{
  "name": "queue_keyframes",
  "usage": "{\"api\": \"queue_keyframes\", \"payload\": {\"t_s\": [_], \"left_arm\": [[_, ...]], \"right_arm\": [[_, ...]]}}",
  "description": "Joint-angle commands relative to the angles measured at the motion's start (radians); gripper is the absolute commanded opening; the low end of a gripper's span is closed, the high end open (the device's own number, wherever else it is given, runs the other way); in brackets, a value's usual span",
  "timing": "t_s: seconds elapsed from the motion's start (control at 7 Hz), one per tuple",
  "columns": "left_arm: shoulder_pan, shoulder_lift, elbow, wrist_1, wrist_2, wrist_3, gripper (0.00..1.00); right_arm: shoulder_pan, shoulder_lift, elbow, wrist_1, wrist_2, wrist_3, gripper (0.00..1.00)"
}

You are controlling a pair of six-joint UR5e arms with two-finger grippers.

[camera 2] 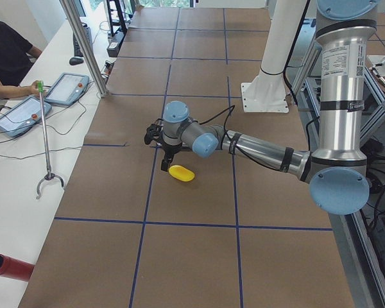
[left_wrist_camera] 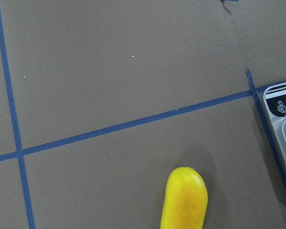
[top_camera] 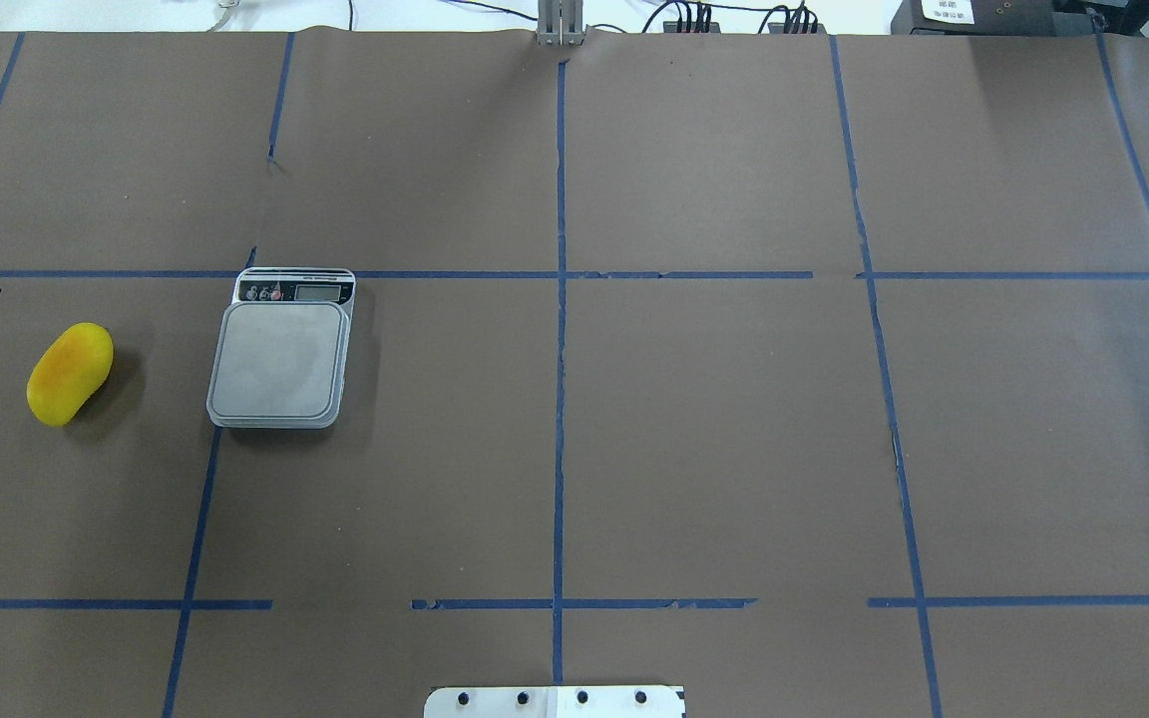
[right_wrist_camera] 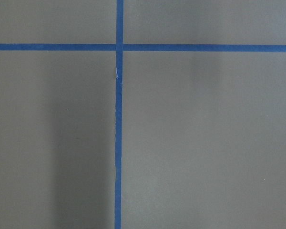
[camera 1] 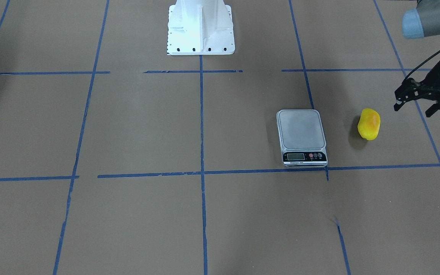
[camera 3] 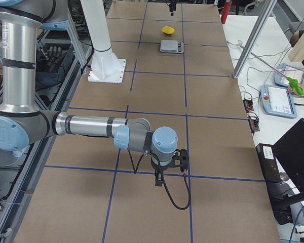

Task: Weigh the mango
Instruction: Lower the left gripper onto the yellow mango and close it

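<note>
I move my left gripper to the yellow mango next and close it around the mango's middle (camera 1: 369,121) (left_wrist_camera: 183,214), with its fingers across the long sides.
The mango (camera 1: 369,124) is glossy yellow with an orange blush and lies on the brown table, apart from the scale. It also shows in the overhead view (top_camera: 69,373), the left side view (camera 2: 181,173) and at the bottom of the left wrist view (left_wrist_camera: 184,200). The digital scale (camera 1: 301,130) has a bare grey platform (top_camera: 280,361). My left gripper (camera 1: 413,109) is open and empty, hovering above the table just beyond the mango on the side away from the scale. My right gripper (camera 3: 169,174) is far from both, low over the table; it is open.
The white robot base (camera 1: 201,26) stands at the table's robot side. Blue tape lines (top_camera: 560,299) grid the brown paper. An operator (camera 2: 6,58) with tablets sits at a side table, holding a grabber stick (camera 2: 46,147).
</note>
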Motion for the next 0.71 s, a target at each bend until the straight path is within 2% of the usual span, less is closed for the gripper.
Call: {"api": "queue_keyframes", "payload": {"t_s": [0.0, 0.43, 0.57], "left_arm": [[0.126, 0.001, 0.109, -0.183, 0.044, -0.176, 1.0], [0.178, -0.029, 0.175, -0.196, 0.056, -0.193, 1.0], [0.195, -0.069, 0.218, -0.197, 0.068, -0.215, 1.0]], "right_arm": [[0.0, 0.0, -0.001, 0.0, 0.0, 0.0, 1.0], [0.0, 0.0, -0.001, 0.0, 0.0, 0.0, 1.0], [0.0, 0.0, 0.001, 0.0, 0.0, 0.0, 1.0]]}}
